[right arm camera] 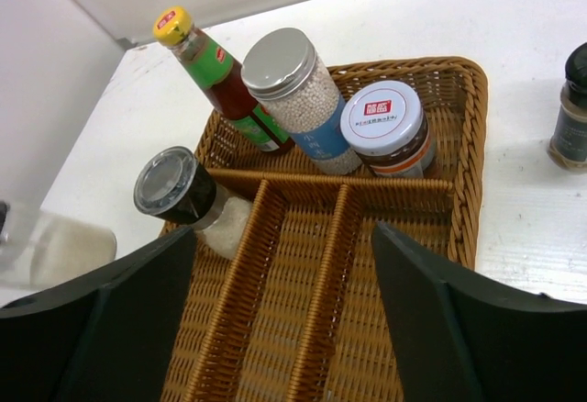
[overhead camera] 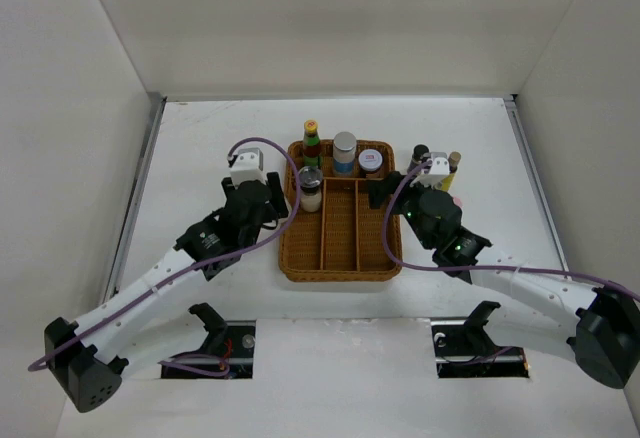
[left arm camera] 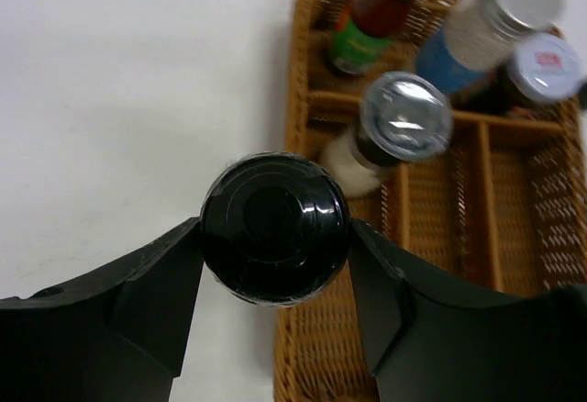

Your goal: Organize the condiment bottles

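Observation:
The black-lidded shaker, now held at the tray's rim, will be let go by my left gripper inside the brown wicker tray (overhead camera: 306, 248) (left arm camera: 330, 342), in front of the second dark-lidded shaker.
My left gripper (overhead camera: 283, 204) (left arm camera: 274, 237) is shut on a black-lidded clear shaker (left arm camera: 274, 228), held at the left rim of the brown wicker tray (overhead camera: 340, 258). The shaker's white-filled body shows in the right wrist view (right arm camera: 55, 248). A second dark-lidded shaker (overhead camera: 311, 190) (left arm camera: 404, 116) (right arm camera: 174, 186) leans in the tray's left compartment. The back compartment holds a dark red sauce bottle with green labels and a yellow cap (overhead camera: 311, 139) (right arm camera: 215, 67), a grey-lidded jar (overhead camera: 344, 151) (right arm camera: 293, 85) and a white-lidded dark jar (overhead camera: 371, 162) (right arm camera: 390, 127). My right gripper (overhead camera: 378, 194) (right arm camera: 284, 264) is open and empty over the tray.
Right of the tray stand a small dark bottle (overhead camera: 419, 155) (right arm camera: 570, 113) and a yellowish bottle (overhead camera: 453, 164), with a pink-capped one (overhead camera: 448, 199) partly hidden behind my right wrist. White walls enclose the table on the left, back and right.

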You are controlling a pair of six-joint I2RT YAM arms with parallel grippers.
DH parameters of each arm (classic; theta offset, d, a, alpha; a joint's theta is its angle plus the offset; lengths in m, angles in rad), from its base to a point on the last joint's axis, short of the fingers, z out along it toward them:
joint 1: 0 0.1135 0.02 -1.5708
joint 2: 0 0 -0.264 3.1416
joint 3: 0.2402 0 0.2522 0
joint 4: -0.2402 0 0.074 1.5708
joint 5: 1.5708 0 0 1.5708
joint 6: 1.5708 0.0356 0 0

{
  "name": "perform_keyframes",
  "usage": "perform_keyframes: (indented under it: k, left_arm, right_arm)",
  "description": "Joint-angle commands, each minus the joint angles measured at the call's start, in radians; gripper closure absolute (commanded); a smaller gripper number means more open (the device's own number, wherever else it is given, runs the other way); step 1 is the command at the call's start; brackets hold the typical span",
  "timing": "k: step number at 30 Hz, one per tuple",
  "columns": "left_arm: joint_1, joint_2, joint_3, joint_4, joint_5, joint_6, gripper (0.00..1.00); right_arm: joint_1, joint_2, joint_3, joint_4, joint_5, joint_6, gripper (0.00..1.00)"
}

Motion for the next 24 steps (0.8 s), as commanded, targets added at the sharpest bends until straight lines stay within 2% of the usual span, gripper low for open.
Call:
perform_keyframes:
  k: [1,3,6,7,9,11,17,20,24]
  left_arm:
    - [-0.099,-0.055,0.022,0.095,0.023,0.006,0.56]
    - [-0.146,-0.037,0.005,0.147,0.028,0.009,0.56]
    - [-0.191,0.029,-0.016,0.213,0.046,0.012,0.56]
    - [-0.205,0.049,-0.030,0.239,0.051,0.017,0.56]
    - [-0.219,0.090,-0.062,0.287,0.058,0.029,0.56]
    - [-0.220,0.138,-0.074,0.307,0.054,0.043,0.56]
    - [-0.234,0.237,-0.111,0.354,0.032,0.061,0.55]
    - [-0.240,0.251,-0.140,0.383,0.032,0.061,0.48]
    - [-0.234,0.241,-0.159,0.387,0.022,0.095,0.50]
  right_arm:
    - [0.001,-0.023,-0.006,0.054,0.021,0.007,0.22]
    - [0.002,-0.032,-0.004,0.046,0.027,0.004,0.32]
    - [0.004,-0.060,-0.003,0.023,0.053,0.003,0.56]
    - [0.004,-0.069,0.003,0.010,0.059,0.001,0.61]
    - [0.004,-0.092,0.014,-0.024,0.066,0.003,0.63]
    - [0.002,-0.121,0.017,-0.041,0.072,0.006,0.61]
    - [-0.016,-0.173,-0.006,-0.096,0.154,0.004,0.35]
    - [-0.024,-0.215,-0.011,-0.162,0.255,-0.002,0.32]
    - [-0.035,-0.235,-0.008,-0.260,0.368,-0.008,0.22]
